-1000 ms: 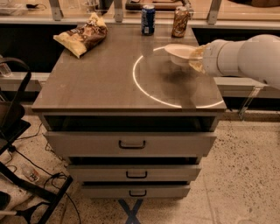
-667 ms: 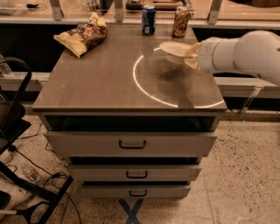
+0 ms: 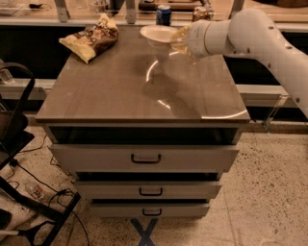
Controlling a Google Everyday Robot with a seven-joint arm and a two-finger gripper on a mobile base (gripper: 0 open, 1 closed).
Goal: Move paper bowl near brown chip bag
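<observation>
Next, I let go of the paper bowl, now hanging level above the cabinet top, on the bare cabinet top (image 3: pixel 119 50), close against the right side of the brown chip bag.
The off-white paper bowl (image 3: pixel 158 36) hangs in the air above the back middle of the cabinet top, level, rim up. My gripper (image 3: pixel 176 42) comes in from the right on a white arm and is shut on the bowl's right rim. The brown chip bag (image 3: pixel 91 37), dark brown with yellow ends, lies on the back left corner of the top. The bowl is to the right of the bag, with a gap of bare tabletop between them.
A blue soda can (image 3: pixel 163 14) stands at the back edge behind the bowl; a brown can (image 3: pixel 199 12) shows behind the arm. The grey cabinet top (image 3: pixel 120 91) has drawers below. A black frame and cables (image 3: pixel 19 144) sit on the floor at left.
My gripper has carried the bowl leftward and toward the back, from the right side of the top to near the blue can, closer to the chip bag.
</observation>
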